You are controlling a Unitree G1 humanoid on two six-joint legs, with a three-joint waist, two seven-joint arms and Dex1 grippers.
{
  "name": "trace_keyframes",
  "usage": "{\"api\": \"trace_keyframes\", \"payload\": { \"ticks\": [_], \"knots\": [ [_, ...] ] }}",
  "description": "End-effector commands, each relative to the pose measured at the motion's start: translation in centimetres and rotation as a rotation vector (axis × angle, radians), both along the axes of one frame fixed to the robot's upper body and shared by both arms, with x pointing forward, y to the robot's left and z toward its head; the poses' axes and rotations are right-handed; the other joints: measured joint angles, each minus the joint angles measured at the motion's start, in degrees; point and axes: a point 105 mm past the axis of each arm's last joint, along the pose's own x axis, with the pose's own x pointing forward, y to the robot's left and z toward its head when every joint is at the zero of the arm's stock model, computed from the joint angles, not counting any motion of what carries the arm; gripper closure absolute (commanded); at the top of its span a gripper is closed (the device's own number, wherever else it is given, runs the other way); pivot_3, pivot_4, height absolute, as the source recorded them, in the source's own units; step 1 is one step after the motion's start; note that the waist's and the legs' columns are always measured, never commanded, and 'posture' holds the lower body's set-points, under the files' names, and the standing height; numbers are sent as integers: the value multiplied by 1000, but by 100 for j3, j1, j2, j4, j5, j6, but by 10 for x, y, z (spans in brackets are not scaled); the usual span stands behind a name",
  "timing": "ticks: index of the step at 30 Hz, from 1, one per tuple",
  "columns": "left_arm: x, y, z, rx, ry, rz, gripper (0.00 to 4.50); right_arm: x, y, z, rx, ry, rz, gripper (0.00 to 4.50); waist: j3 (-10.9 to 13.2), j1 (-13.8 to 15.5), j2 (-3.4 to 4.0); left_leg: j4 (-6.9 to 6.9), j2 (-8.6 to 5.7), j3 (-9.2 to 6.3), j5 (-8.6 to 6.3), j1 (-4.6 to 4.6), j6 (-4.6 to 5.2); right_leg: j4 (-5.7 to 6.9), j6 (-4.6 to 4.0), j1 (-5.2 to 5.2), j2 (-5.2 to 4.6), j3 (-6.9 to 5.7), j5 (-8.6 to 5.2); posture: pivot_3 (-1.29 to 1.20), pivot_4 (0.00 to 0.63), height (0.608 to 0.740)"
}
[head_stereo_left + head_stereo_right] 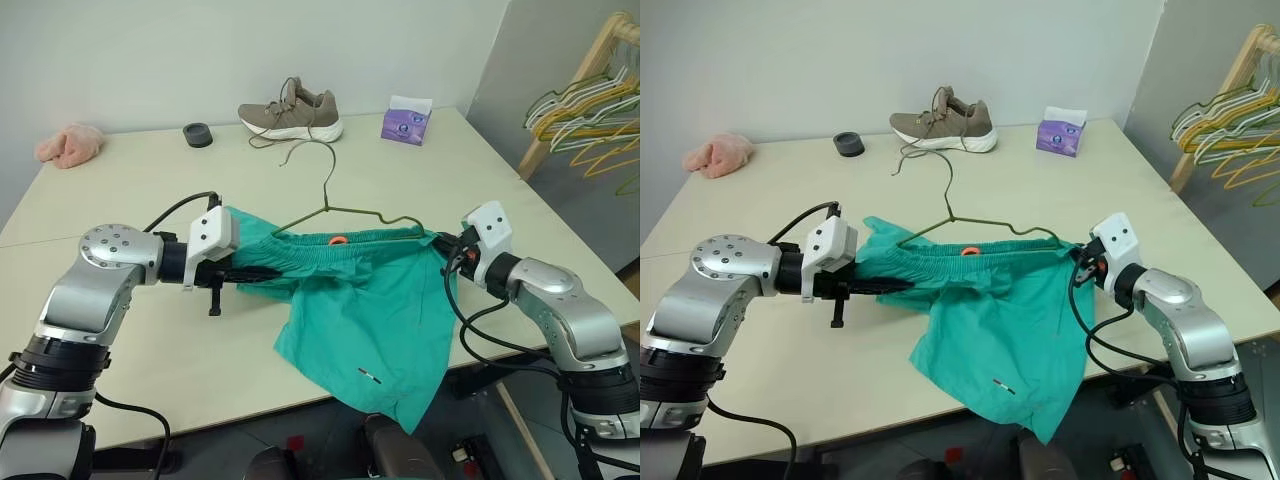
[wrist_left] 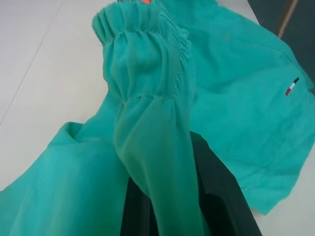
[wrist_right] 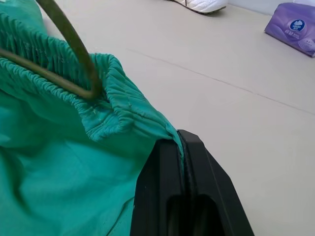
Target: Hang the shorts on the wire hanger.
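Note:
Only the cloth edge past the hanger's bend is pinched in my right gripper, so it should open and grab the waistband (image 3: 101,98) around the hanger's end before lifting.
The teal-green shorts (image 1: 370,320) hang stretched by the waistband between my two grippers, one leg drooping past the table's front edge. My left gripper (image 1: 262,273) is shut on the waistband's left side, with gathered fabric running between its black fingers (image 2: 216,196). On the right, my right gripper (image 1: 447,250) is shut on the waistband's corner (image 3: 113,113). The wire hanger (image 1: 326,195) sits with both shoulders tucked into the waistband. Its hook points toward the shoe and its right bend (image 3: 74,39) is inside the corner. Its bottom wire shows along the waistband's opening.
At the table's far side lie a grey-brown shoe (image 1: 292,112), a purple tissue pack (image 1: 406,122), a small black round thing (image 1: 198,134) and a pink cloth (image 1: 70,143). A wooden rack with several hangers (image 1: 590,100) stands off the table's right.

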Motion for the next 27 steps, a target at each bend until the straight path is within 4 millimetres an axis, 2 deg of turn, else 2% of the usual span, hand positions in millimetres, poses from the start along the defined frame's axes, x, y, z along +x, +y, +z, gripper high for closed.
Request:
{"api": "trace_keyframes", "payload": {
  "ticks": [1, 6, 9, 13, 18, 22, 27],
  "knots": [
    [6, 20, 5, 77, -50, 52, 4500, 2, -34, 14, -27, -38, -125, 4464, 0, -5, 0, 0, 1, 0, 0, 0, 0, -1, 1, 0, 0, 0, 0, -205, 107, 740],
    [8, 30, -8, 174, -71, 54, 4500, -6, -26, 20, -41, -45, -70, 4464, 2, -7, 2, 0, 1, 1, 0, 1, 0, 0, 2, -1, 0, 1, -1, -210, 107, 740],
    [11, 28, -9, 165, -82, 62, 4500, -10, -17, 27, -48, -54, -20, 4464, 2, -4, 2, 0, 1, 2, 0, 0, 0, -1, 3, -1, 0, 1, -2, -211, 108, 740],
    [13, 15, -14, 124, -89, 46, 4500, -17, 9, 34, -51, -50, 97, 4464, 3, -5, 3, 0, 0, 2, 0, 0, 1, 0, 5, -1, -1, 0, -3, -211, 107, 740],
    [8, -14, -22, 47, -70, -10, 4500, -28, 46, 39, -83, -44, 270, 4464, 3, -6, 2, 0, 1, 0, 0, 0, 1, 0, 5, 0, 0, -1, -3, -213, 107, 740],
    [2, -22, -29, 39, -49, -31, 4500, -39, 54, 44, -172, -67, 368, 3527, 6, -4, 3, -1, 2, -2, -1, -5, 1, -5, 4, -3, 1, -3, -2, -216, 109, 740],
    [-2, -25, -33, 30, -32, -43, 4500, -50, 46, 45, -324, -72, 444, 1721, 9, -3, 4, -1, -1, 0, -2, -7, 3, -13, 4, -1, -5, -3, -3, -221, 113, 740]
  ]
}}
